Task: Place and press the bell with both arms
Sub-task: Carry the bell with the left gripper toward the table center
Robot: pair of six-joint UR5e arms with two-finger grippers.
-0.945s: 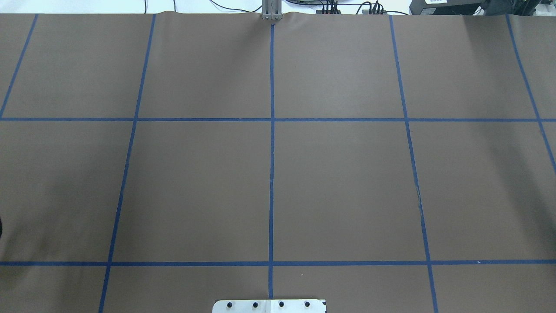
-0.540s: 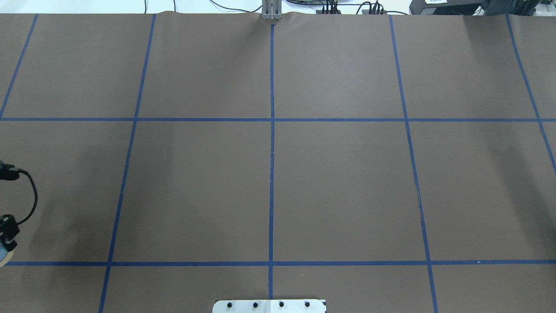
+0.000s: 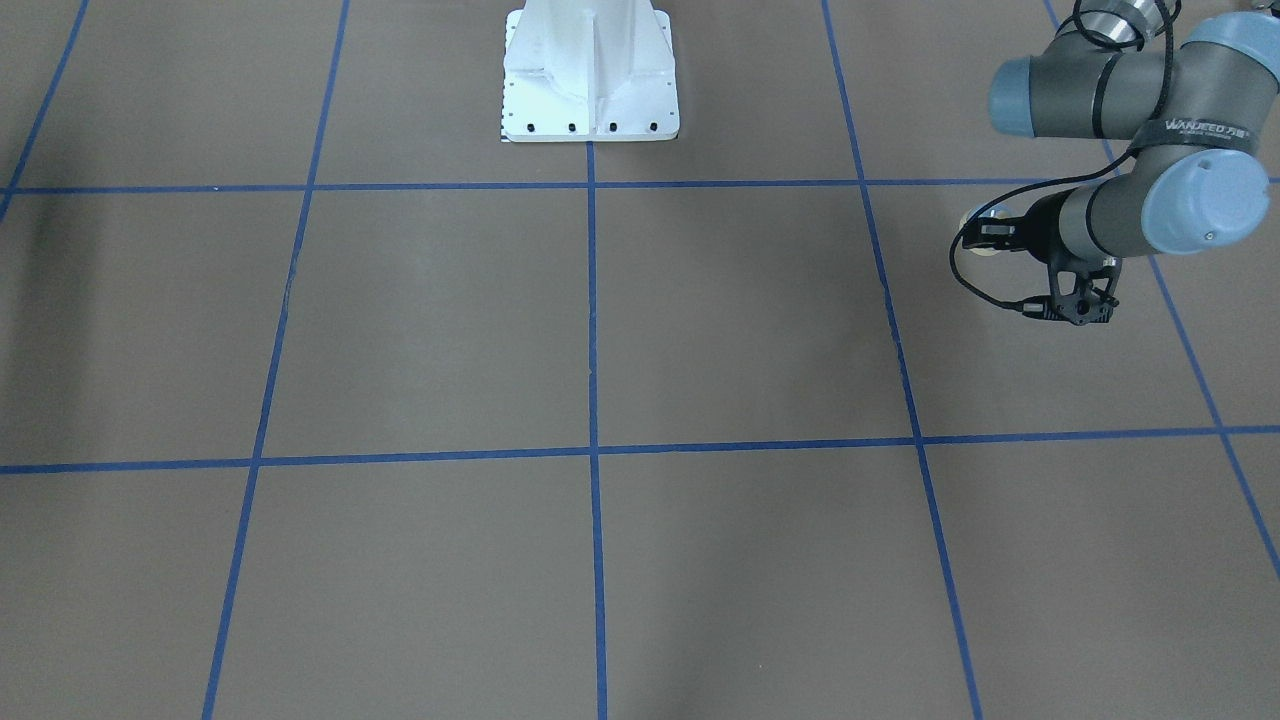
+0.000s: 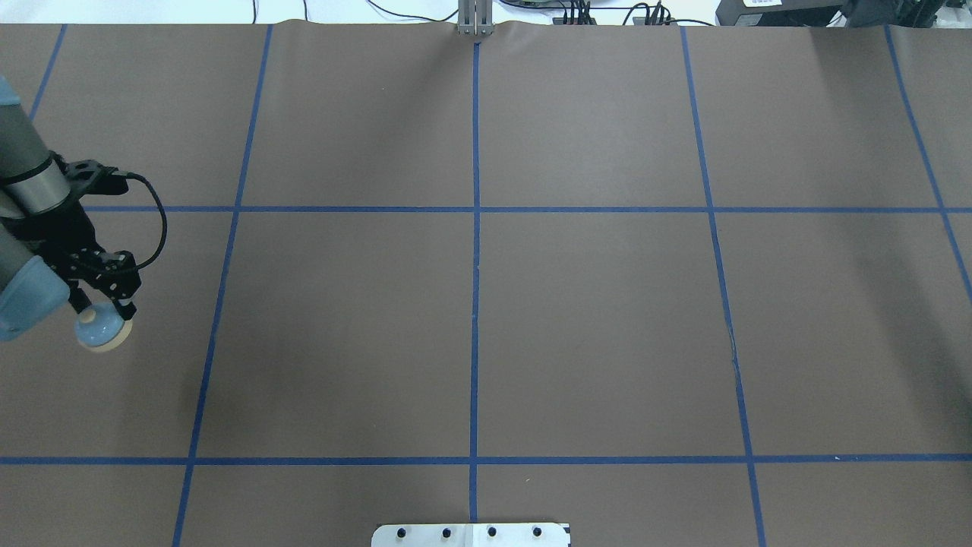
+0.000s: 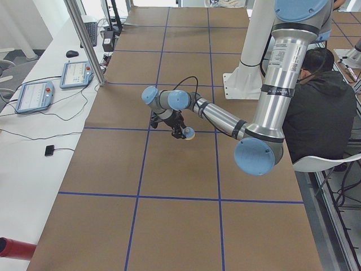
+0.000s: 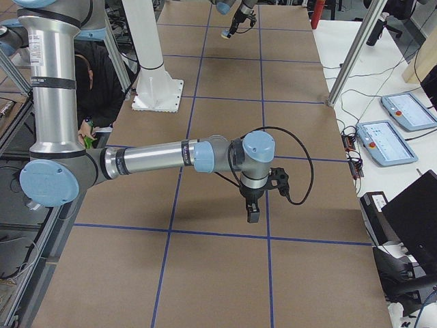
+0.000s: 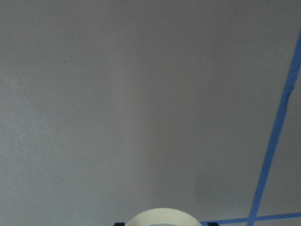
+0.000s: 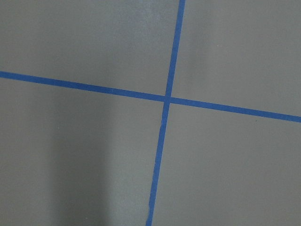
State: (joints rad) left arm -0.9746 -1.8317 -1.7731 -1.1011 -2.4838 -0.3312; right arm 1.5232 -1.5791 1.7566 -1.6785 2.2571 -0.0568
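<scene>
My left gripper needs to let go of the bell on the blue tape line from the white pedestal (image 3: pixel 606 400), near the line's far crossing. The bell is still held over the table.
The light-blue bell (image 4: pixel 97 327) with its cream base hangs in my left gripper (image 4: pixel 102 308), which is shut on it over the table's left side, left of a blue tape line. The exterior left view shows the same gripper (image 5: pixel 181 132) with the bell (image 5: pixel 189 134) at its tip. The cream base (image 7: pixel 162 218) shows at the bottom edge of the left wrist view. In the front-facing view the left gripper (image 3: pixel 985 235) is at the right. My right gripper (image 6: pixel 251 213) shows only in the exterior right view, pointing down over the table; I cannot tell if it is open or shut.
The table is brown paper with a grid of blue tape lines (image 4: pixel 475 251). The white pedestal (image 3: pixel 590 70) stands at the robot's side of the table. A person in black (image 5: pixel 316 96) sits beside it. Tablets (image 5: pixel 79 73) lie beside the table.
My left arm has come into the overhead view from its left edge and moved right and away from the robot, carrying the bell.
</scene>
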